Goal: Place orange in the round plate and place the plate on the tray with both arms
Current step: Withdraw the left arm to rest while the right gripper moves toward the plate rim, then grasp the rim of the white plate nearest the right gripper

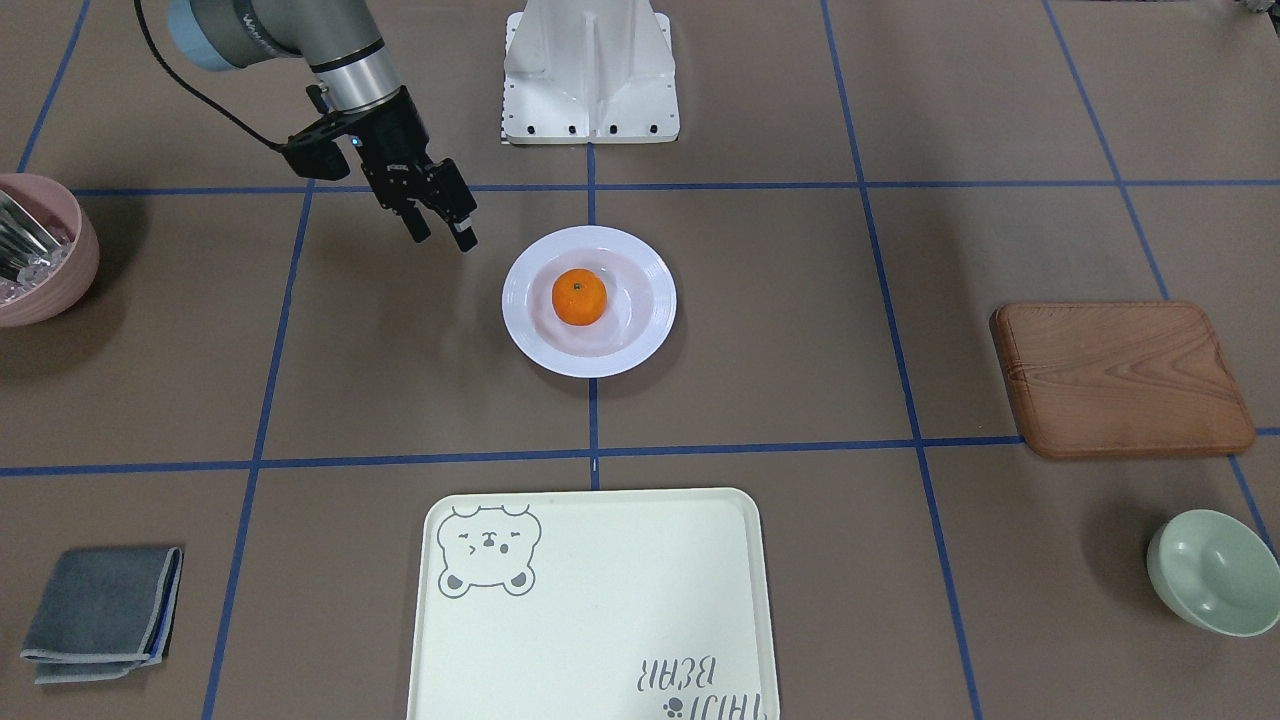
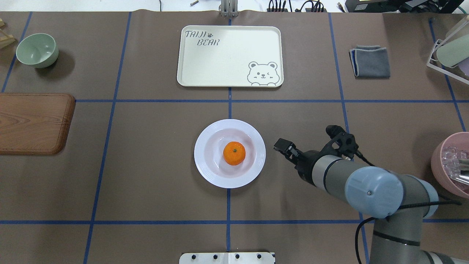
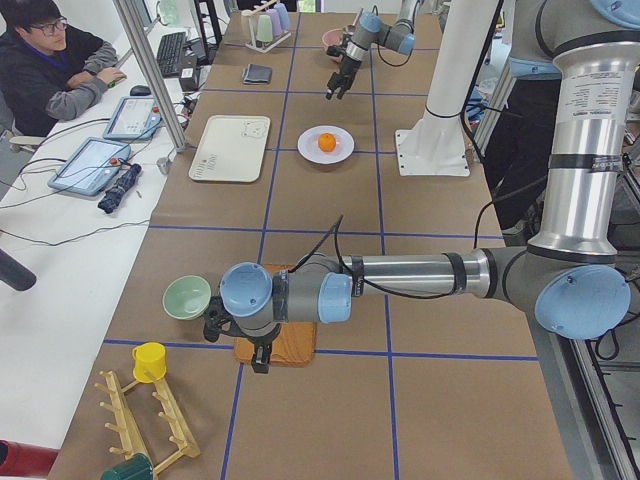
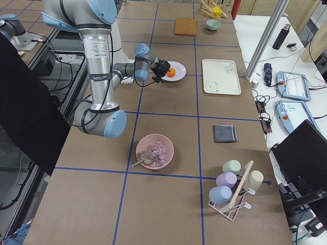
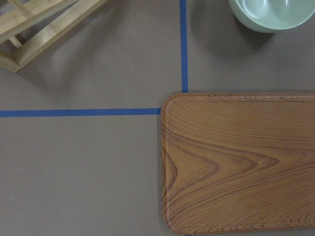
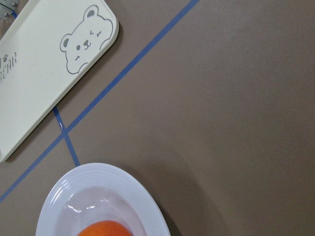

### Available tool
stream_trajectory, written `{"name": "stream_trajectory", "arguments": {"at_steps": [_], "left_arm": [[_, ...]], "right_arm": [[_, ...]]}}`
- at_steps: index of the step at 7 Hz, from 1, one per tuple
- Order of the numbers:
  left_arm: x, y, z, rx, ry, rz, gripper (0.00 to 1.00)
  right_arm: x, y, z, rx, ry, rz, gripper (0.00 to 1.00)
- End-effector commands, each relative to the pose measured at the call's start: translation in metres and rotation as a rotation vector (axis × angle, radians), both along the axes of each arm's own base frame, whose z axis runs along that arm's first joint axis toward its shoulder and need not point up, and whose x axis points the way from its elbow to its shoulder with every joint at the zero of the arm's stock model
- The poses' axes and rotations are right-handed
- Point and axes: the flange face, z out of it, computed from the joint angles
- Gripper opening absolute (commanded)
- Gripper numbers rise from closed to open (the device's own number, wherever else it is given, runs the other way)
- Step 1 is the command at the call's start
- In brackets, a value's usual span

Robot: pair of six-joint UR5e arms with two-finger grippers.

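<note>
Next, the right gripper grips the round white plate's rim (image 1: 525, 256), facing the pink bowl, away from the tray.
The orange (image 1: 579, 297) lies in the deep centre of the round white plate (image 1: 518, 310), which rests on the table in the middle. The cream tray (image 1: 600, 600) with its bear drawing lies flat on the far side of the plate from the robot, nothing on it. My right gripper (image 1: 440, 236) hovers open and holds nothing, just off the plate's rim (image 2: 203, 165) on the robot's right. The right wrist view shows the plate (image 6: 93, 182), a sliver of orange (image 6: 106, 229) and a tray corner (image 6: 39, 83). My left gripper (image 3: 262, 362) hangs over the wooden board, open and holding nothing.
A brown wooden board (image 2: 33, 123) and a pale green bowl (image 2: 36, 49) lie on the robot's left. A pink bowl (image 2: 450, 165) with clear pieces and a folded grey cloth (image 2: 370, 62) lie on its right. A person sits at a desk beyond the tray side.
</note>
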Motion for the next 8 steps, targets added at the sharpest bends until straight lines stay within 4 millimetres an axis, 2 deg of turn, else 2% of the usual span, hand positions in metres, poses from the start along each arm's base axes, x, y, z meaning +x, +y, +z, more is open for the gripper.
{"name": "stream_trajectory", "arguments": {"at_steps": [1, 2, 3, 6, 8], "left_arm": [[0.0, 0.005, 0.006, -0.012, 0.0, 0.0, 0.99], [0.0, 0.006, 0.008, -0.016, -0.002, 0.0, 0.99], [0.0, 0.006, 0.008, -0.016, -0.002, 0.0, 0.99], [0.0, 0.006, 0.008, -0.016, -0.002, 0.0, 0.99], [0.0, 0.006, 0.007, -0.015, -0.002, -0.001, 0.99]], "right_arm": [[-0.063, 0.013, -0.036, -0.068, -0.011, 0.062, 0.9], [-0.078, 0.017, -0.037, -0.067, 0.015, 0.053, 0.91], [-0.081, 0.023, -0.032, -0.068, 0.025, 0.044, 0.91], [-0.093, 0.023, -0.02, -0.055, 0.062, 0.048, 0.66], [-0.1, 0.018, -0.008, -0.057, 0.089, 0.053, 0.61]]}}
